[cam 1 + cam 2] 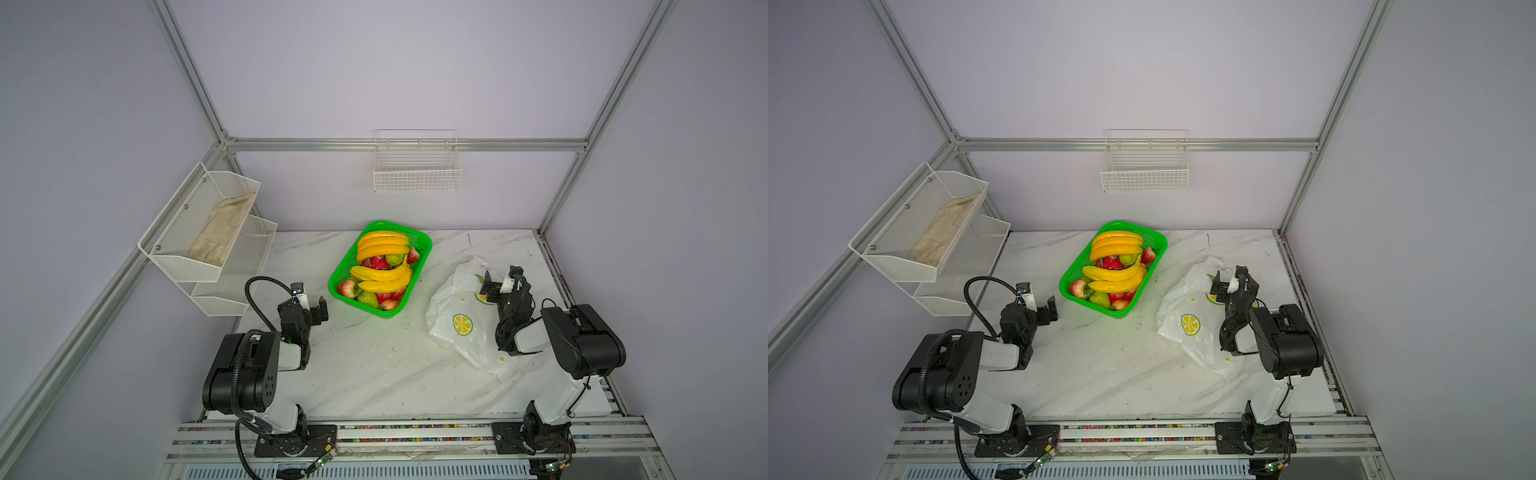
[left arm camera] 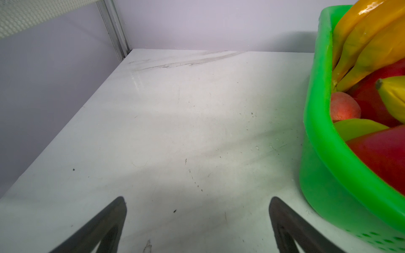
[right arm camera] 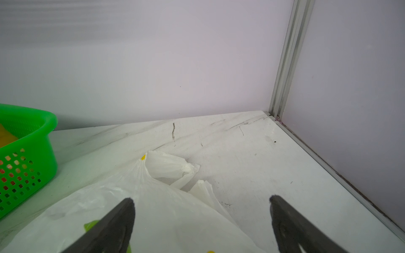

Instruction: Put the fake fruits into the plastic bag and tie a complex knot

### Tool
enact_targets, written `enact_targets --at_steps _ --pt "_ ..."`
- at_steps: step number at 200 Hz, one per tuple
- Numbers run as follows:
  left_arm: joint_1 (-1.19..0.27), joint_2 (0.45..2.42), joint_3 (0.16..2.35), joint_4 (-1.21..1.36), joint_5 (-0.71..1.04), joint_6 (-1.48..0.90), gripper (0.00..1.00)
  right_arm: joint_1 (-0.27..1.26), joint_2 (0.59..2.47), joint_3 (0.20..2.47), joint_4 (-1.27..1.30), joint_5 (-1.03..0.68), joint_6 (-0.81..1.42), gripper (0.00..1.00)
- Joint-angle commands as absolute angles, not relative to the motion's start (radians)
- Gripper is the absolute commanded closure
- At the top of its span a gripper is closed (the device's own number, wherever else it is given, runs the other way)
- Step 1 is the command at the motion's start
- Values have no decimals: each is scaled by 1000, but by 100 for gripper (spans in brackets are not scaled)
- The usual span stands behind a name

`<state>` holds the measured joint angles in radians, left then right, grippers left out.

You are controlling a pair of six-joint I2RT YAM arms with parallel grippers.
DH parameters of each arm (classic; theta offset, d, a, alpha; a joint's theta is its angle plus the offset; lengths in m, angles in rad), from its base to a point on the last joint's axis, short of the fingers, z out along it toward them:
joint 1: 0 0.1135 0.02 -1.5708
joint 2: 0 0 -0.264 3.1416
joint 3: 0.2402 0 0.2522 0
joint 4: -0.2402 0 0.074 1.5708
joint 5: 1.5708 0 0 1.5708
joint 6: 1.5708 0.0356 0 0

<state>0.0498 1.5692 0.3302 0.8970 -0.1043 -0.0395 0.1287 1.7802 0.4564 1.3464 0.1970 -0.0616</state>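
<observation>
My right gripper is going to close on the plastic bag's upper layer at the green leaf print (image 1: 480,278) (image 3: 92,225), just below the bag's loose handles.
The fake fruits (image 1: 382,270) (image 1: 1117,270) lie heaped in a bright green mesh basket (image 1: 333,286) at the back middle of the table: two yellow banana bunches over apples, pears and red pieces. In the left wrist view the bananas (image 2: 368,43) show over the basket rim (image 2: 317,131). The plastic bag (image 1: 457,320) (image 1: 1187,316) lies flat and crumpled at the right, lemon print up. No knot is in view; its handles (image 3: 175,168) lie loose. My left gripper (image 1: 311,299) (image 2: 197,198) is open and empty, left of the basket. My right gripper (image 1: 500,276) (image 3: 200,197) is open above the bag's far end.
A two-tier white wire rack (image 1: 245,266) on the left wall holds a beige cloth (image 1: 222,232). Another white wire basket (image 1: 417,166) hangs on the back wall. The marble table (image 1: 374,365) ends at aluminium rails in front; walls close the other sides.
</observation>
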Motion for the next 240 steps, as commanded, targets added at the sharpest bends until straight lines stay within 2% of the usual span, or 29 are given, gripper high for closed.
enact_targets --at_steps 1,155,169,191,205,216,226,240 --pt "44 1563 376 940 -110 -25 0 124 1785 457 1361 204 -74 3" --pt "43 1562 377 934 -110 -23 0 115 1784 463 1344 188 -47 3" --pt "41 1532 361 951 -200 -48 0 131 1733 430 1393 308 -53 3" --pt "43 1313 401 681 -446 -176 0 130 1528 456 1167 468 28 3" --pt "56 1204 470 405 -579 -418 0 125 1389 495 975 534 187 3" --pt "75 1146 512 267 -530 -488 0 126 1316 549 812 532 241 3" --pt "79 1107 535 209 -458 -511 0 127 1288 611 676 452 280 3" --pt "78 1064 569 159 -258 -537 0 149 1305 690 531 352 334 3"
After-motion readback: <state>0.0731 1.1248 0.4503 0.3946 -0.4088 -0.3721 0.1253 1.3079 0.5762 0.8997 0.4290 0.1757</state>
